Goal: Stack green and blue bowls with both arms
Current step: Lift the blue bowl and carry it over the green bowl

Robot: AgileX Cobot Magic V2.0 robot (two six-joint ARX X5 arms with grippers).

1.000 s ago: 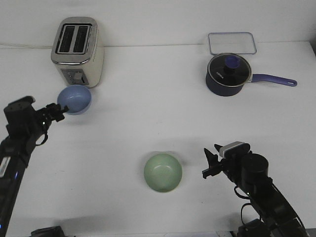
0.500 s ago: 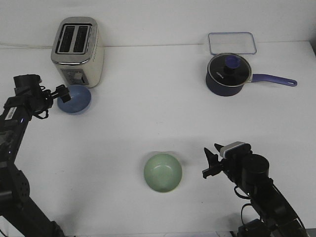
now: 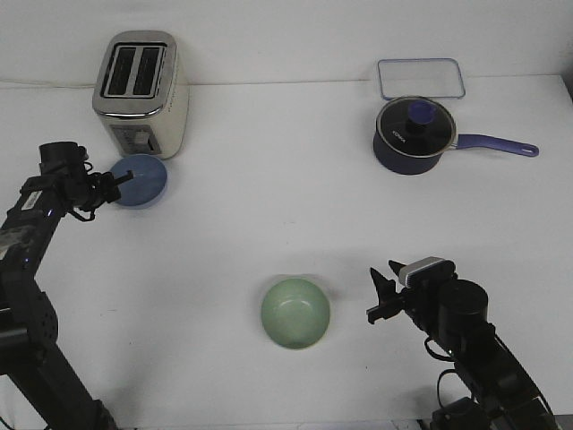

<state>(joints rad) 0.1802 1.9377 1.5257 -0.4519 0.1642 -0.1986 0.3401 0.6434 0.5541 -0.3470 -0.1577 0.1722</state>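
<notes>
My left gripper will let go of the light blue bowl inside the pale green bowl point(image 3: 295, 313) near the front of the table.
The light blue bowl point(image 3: 143, 179) sits on the white table just in front of the toaster. My left gripper point(image 3: 118, 183) is at the bowl's left rim. Its fingers look closed on the rim, one on each side. The pale green bowl point(image 3: 295, 313) sits upright near the table's front, in the middle. My right gripper point(image 3: 377, 300) is open and empty, a short gap to the right of the green bowl, pointing toward it.
A cream and silver toaster point(image 3: 140, 91) stands at the back left, close behind the blue bowl. A dark navy saucepan point(image 3: 412, 136) with a lid and a long handle stands at the back right. A clear rectangular container point(image 3: 421, 78) lies behind it.
My left arm has reached forward and its gripper has moved down to the blue bowl's left rim. The blue bowl has shifted slightly right. The right arm and the green bowl have not moved.
</notes>
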